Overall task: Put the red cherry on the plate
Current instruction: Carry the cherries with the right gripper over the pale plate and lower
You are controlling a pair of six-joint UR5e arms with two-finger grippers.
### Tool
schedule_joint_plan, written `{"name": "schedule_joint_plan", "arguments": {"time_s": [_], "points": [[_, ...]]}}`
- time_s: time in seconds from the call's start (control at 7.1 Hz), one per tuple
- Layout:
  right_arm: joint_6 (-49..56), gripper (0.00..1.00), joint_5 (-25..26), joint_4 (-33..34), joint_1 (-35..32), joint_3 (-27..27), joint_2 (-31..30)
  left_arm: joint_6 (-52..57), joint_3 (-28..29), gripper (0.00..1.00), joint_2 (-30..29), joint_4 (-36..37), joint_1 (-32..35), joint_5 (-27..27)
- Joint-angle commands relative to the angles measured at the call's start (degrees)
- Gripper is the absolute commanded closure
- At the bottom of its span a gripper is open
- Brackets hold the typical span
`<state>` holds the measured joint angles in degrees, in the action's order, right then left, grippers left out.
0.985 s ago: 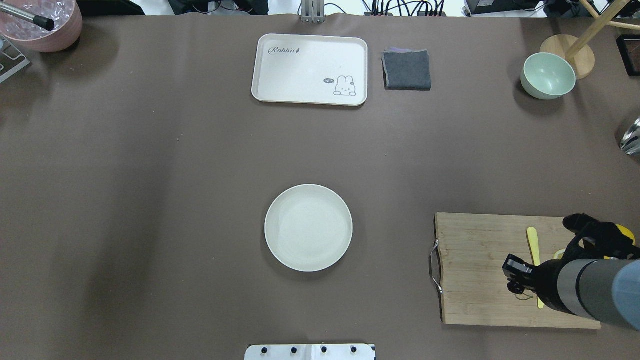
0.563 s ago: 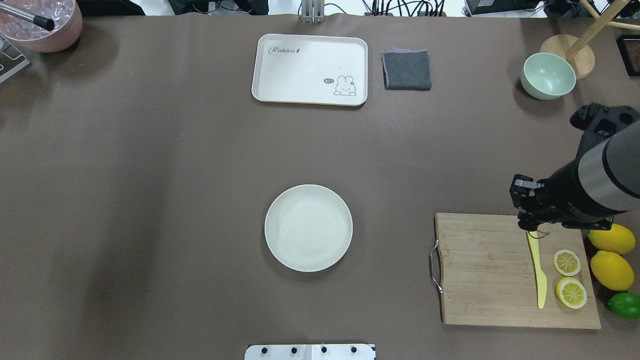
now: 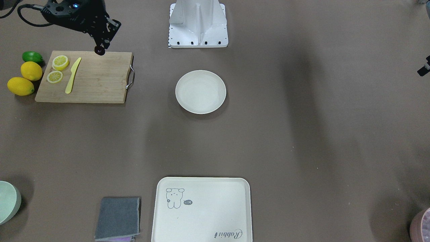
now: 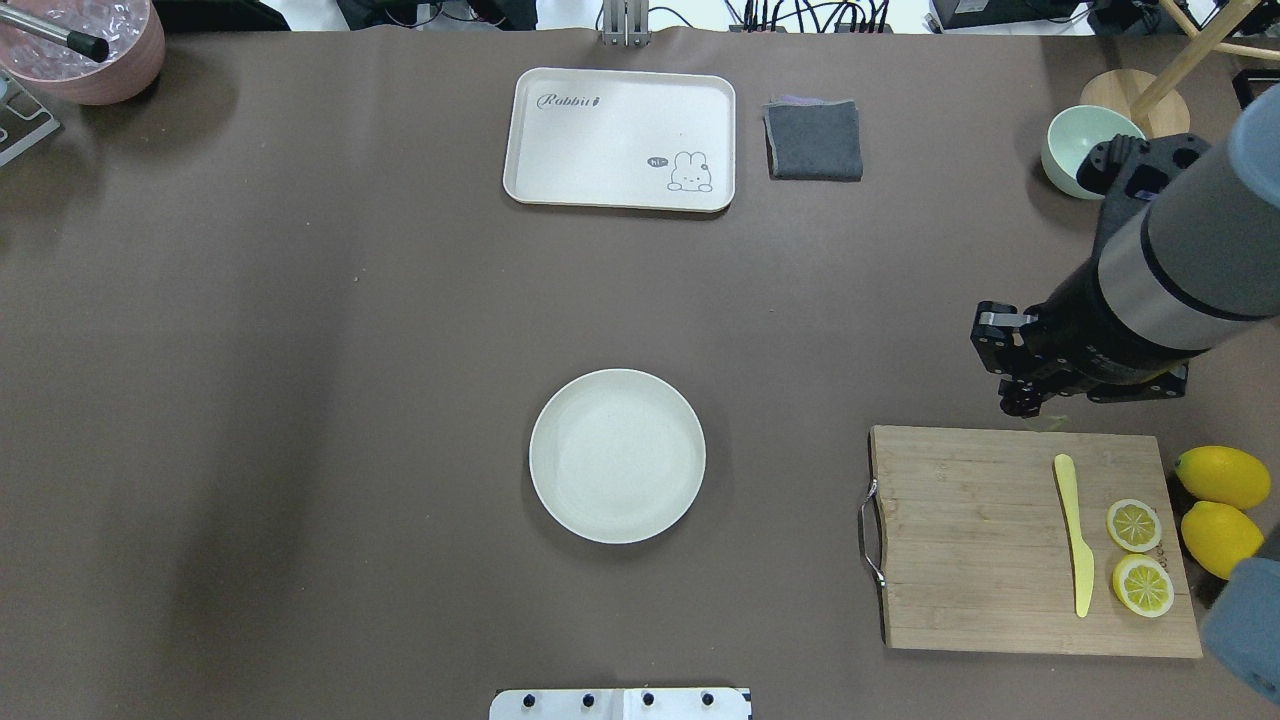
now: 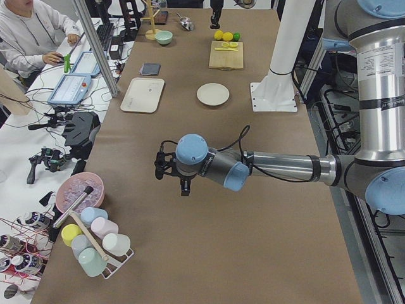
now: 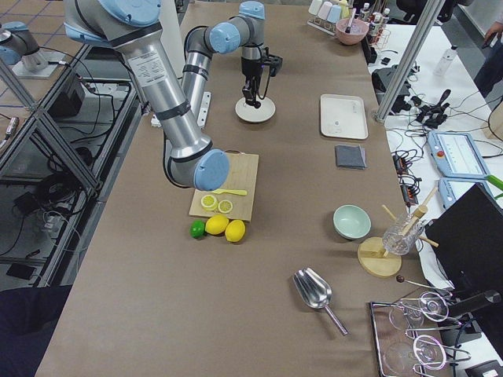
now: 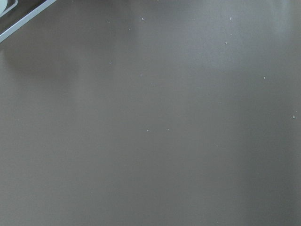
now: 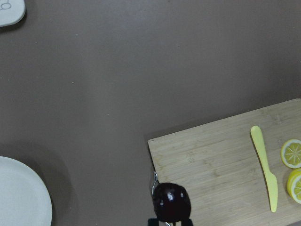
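Note:
The red cherry, hanging just off the cutting board's edge, will be released by my right gripper near the middle of the plate (image 3: 195, 94) (image 8: 11, 205), a little toward the cutting board.
The red cherry (image 8: 171, 201) is a glossy dark maroon ball held at the tips of my right gripper (image 4: 1012, 398), which is shut on it. From the front, the cherry (image 3: 99, 50) hangs just off the cutting board's edge on the robot's side. The plate (image 4: 617, 456) is a round cream-white dish at the table's middle, well to the left of that gripper, with nothing on it. Its rim (image 8: 19, 197) shows at the wrist view's lower left. My left gripper (image 5: 183, 188) hangs wide open over bare table far from the plate.
A wooden cutting board (image 4: 970, 540) carries a yellow knife (image 4: 1072, 530) and two lemon halves (image 4: 1134, 525). Whole lemons (image 4: 1222, 478) and a lime (image 3: 32, 57) lie beside it. At the far side are a rabbit tray (image 4: 620, 138), grey cloth (image 4: 813, 140) and green bowl (image 4: 1070, 150).
My right arm has swung from over the cutting board toward the far side and left with the cherry, uncovering the lemons. It now hangs just beyond the board's far edge.

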<state>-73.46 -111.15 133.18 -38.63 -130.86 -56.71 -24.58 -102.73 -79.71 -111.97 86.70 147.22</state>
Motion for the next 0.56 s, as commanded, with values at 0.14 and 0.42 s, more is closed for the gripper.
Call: {"name": "schedule_joint_plan", "arguments": {"time_s": [0.14,0.42], "points": [[-0.72,1.00,7.85,-2.99,9.07,8.76,6.43,-0.03,-0.89,0.03,0.96,0.00,0.14,0.00],[-2.83,1.00,11.21,-9.93,13.04,14.55,6.78,-0.03,-1.15,0.03,0.96,0.00,0.14,0.00]]}}
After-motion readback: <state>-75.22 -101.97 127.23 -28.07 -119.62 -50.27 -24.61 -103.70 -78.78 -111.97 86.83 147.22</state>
